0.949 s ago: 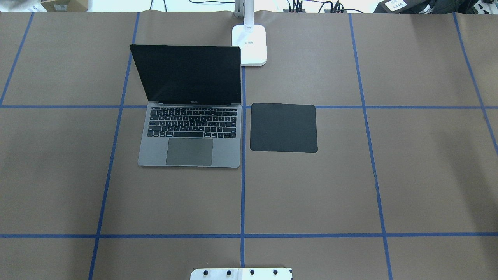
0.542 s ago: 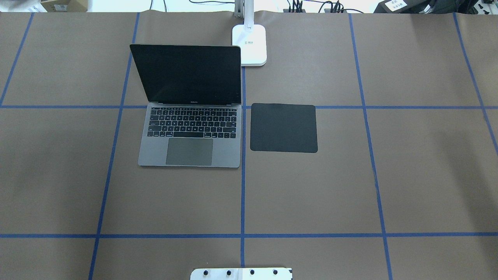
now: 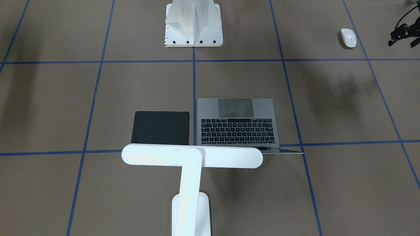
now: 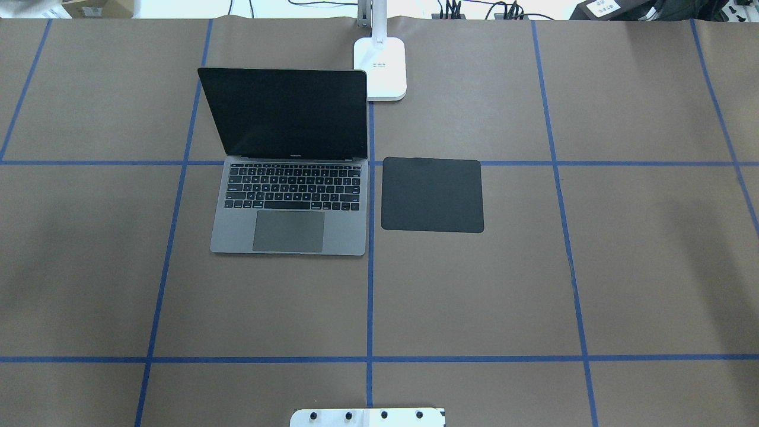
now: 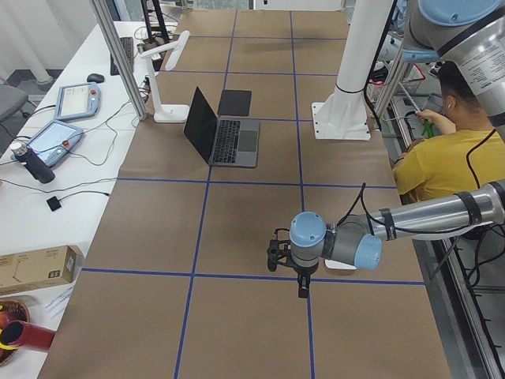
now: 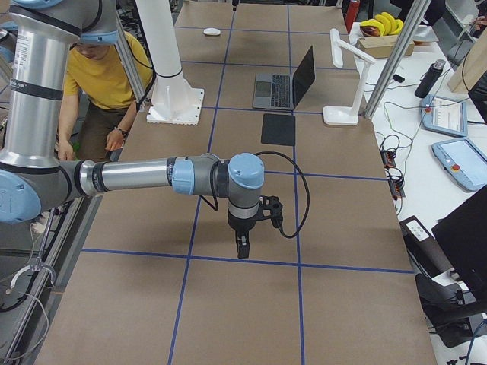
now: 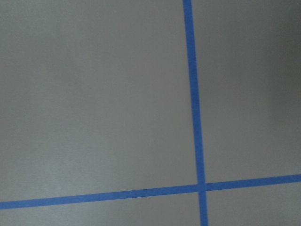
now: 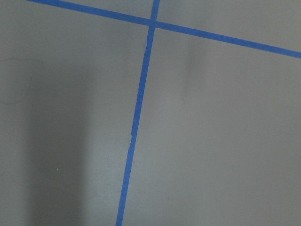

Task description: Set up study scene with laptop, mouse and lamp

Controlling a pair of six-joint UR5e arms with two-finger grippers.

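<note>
I need to next move my left gripper to the mouse and close it on the sides of its back half [image 3: 347, 34], nearer the robot's edge of the table.
The laptop [image 4: 290, 201] stands open left of the table's middle, and it also shows in the front view [image 3: 238, 124]. The lamp's base [image 4: 380, 68] stands behind the laptop's right corner. Its bar head [image 3: 192, 156] hangs over the rear edges of the laptop and the black pad. The mouse [image 3: 348, 37] lies far off on my left side, near the robot's edge of the table. My left gripper [image 3: 401, 38] hovers a little way from the mouse; I cannot tell whether it is open. My right gripper [image 6: 242, 247] points down over bare table; I cannot tell its state. Both wrist views show only brown paper and blue tape.
A flat black square pad [image 4: 432, 194] lies right of the laptop with nothing on it. The white ribbed pedestal [image 3: 193, 23] stands at the robot's edge. An operator in yellow [image 6: 99, 68] sits behind the robot. Tablets and cables lie on the white bench [image 5: 55, 142] beyond the table.
</note>
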